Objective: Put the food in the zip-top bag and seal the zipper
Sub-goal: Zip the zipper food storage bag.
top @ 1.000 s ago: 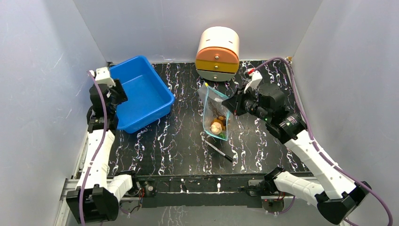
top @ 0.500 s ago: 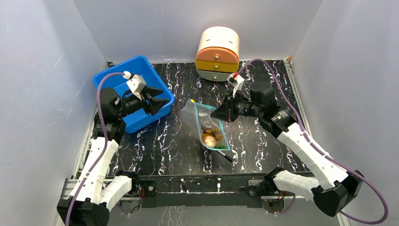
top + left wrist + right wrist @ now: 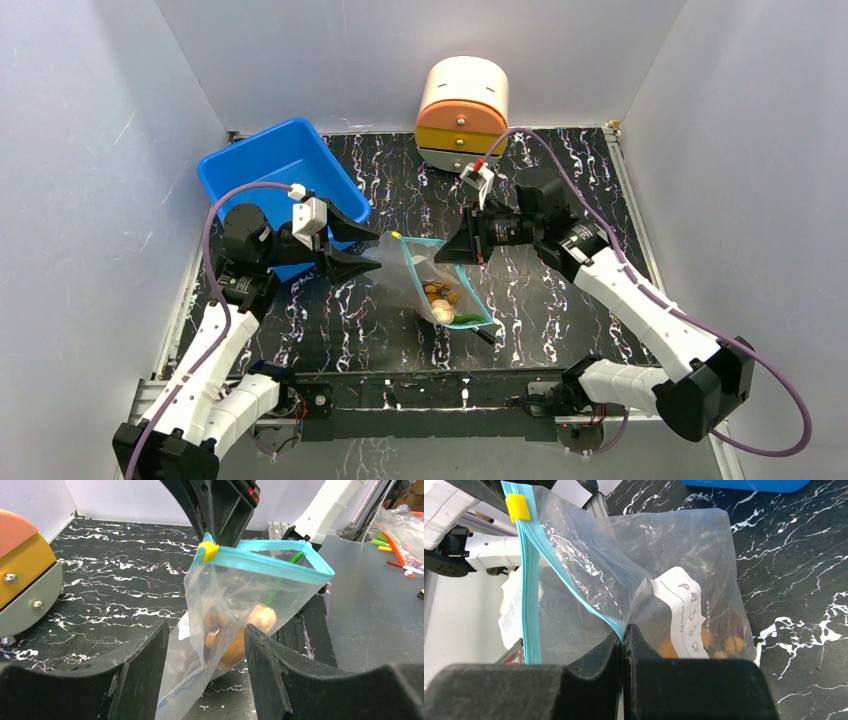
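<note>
The zipper edge is held away from the yellow slider by my right gripper, so next my left gripper pinches the slider's corner (image 3: 396,237), to free my right gripper for the slider.
The zip-top bag (image 3: 418,272) hangs upright between both arms, its bottom near the table. The food (image 3: 440,298), orange and tan lumps and brown balls, sits inside it (image 3: 252,625) (image 3: 730,645). My right gripper (image 3: 442,254) is shut on the bag's teal zipper (image 3: 574,587) edge (image 3: 623,636). The zipper (image 3: 272,560) forms an open loop, with a yellow slider (image 3: 209,551) at one end. My left gripper (image 3: 375,245) is open, and the bag's lower side (image 3: 200,645) lies between its fingers (image 3: 280,670) without being pinched.
A blue tray (image 3: 262,165) stands at the back left, behind my left arm. A round orange and cream drawer unit (image 3: 462,112) stands at the back centre. A thin black pen (image 3: 483,336) lies on the table by the bag's bottom.
My left arm has swung from the blue tray to the bag, its open fingers now around the bag's side. My right gripper has carried the bag left and nearer.
</note>
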You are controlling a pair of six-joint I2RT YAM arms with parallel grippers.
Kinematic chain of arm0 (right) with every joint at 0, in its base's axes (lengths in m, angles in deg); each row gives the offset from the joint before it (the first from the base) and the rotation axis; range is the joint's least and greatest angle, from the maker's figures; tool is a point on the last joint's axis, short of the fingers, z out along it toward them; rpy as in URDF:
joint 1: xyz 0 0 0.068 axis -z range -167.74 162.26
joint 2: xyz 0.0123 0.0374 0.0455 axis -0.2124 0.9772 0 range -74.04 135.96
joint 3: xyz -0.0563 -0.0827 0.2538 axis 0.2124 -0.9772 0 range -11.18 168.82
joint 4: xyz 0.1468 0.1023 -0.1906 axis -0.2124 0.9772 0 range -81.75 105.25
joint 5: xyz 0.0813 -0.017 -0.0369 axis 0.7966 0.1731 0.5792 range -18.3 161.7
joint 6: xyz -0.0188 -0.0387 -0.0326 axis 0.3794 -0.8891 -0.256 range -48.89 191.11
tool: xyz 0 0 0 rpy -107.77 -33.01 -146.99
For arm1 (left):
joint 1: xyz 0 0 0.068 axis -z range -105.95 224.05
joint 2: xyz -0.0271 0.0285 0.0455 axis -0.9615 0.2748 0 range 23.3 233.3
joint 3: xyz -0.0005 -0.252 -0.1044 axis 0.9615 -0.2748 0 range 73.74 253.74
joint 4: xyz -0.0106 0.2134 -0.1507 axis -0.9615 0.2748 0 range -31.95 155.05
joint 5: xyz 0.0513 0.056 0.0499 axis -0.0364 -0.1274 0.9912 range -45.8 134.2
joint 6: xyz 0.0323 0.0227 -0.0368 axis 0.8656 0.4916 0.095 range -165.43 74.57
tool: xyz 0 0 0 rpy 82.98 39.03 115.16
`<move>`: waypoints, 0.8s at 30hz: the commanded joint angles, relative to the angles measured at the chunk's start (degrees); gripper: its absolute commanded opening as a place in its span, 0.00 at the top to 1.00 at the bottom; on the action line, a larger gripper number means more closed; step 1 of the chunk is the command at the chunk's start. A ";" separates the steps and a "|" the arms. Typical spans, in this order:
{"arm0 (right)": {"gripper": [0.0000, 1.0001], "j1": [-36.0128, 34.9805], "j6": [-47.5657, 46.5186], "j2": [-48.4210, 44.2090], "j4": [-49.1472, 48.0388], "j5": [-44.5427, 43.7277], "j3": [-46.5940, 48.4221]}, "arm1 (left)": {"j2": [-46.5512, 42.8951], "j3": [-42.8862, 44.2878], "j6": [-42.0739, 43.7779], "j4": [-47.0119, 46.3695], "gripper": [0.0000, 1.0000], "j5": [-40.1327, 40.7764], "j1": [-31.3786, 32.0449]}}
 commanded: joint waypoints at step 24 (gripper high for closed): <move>1.00 -3.03 1.97 3.93 -9.28 4.91 -2.05 | 1.07 -1.81 -2.38 -4.96 0.67 -5.52 2.42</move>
